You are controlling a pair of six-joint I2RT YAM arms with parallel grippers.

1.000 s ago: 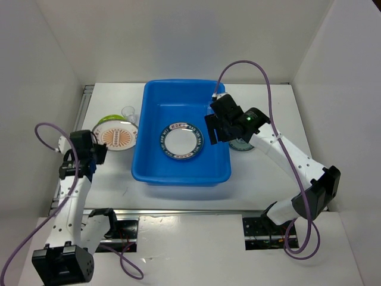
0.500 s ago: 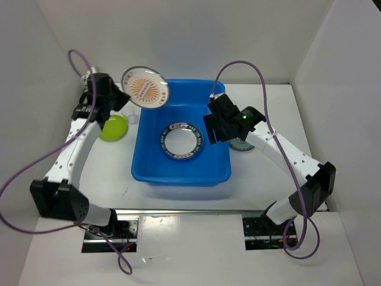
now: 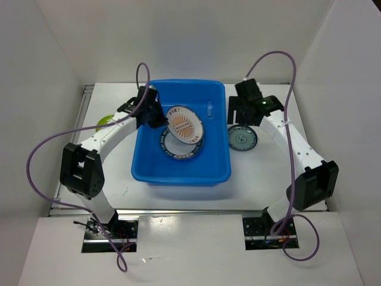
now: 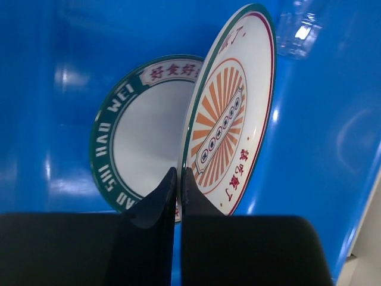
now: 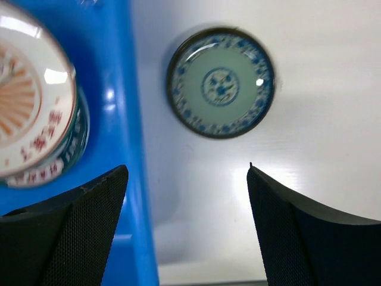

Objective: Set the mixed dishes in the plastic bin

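Note:
Next, I move my right gripper to the small teal plate's near edge [image 3: 254,145] [image 5: 262,114], away from the blue plastic bin, and close it there.
The blue plastic bin [image 3: 181,176] stands mid-table. A white plate with a teal lettered rim [image 3: 174,150] lies flat in it. My left gripper [image 3: 159,117] is shut on the edge of the orange-patterned plate [image 3: 185,124] and holds it tilted above that white plate. In the left wrist view the jaws [image 4: 179,174] pinch the orange plate's [image 4: 229,125] rim. A tiny clear cup [image 3: 211,110] lies in the bin's far right. My right gripper [image 3: 238,114] is open and empty above the table. The small teal plate [image 3: 242,138] lies just ahead of it [image 5: 220,83].
The lime-green plate [image 3: 103,123] peeks out left of the bin, partly hidden by my left arm. White walls close in the table on three sides. The bin wall [image 5: 128,119] runs along the left of the right wrist view.
My left gripper lifted the orange-patterned plate from the table at the left and carried it over the bin. My right gripper moved out of the bin to the right. A clear cup now lies in the bin.

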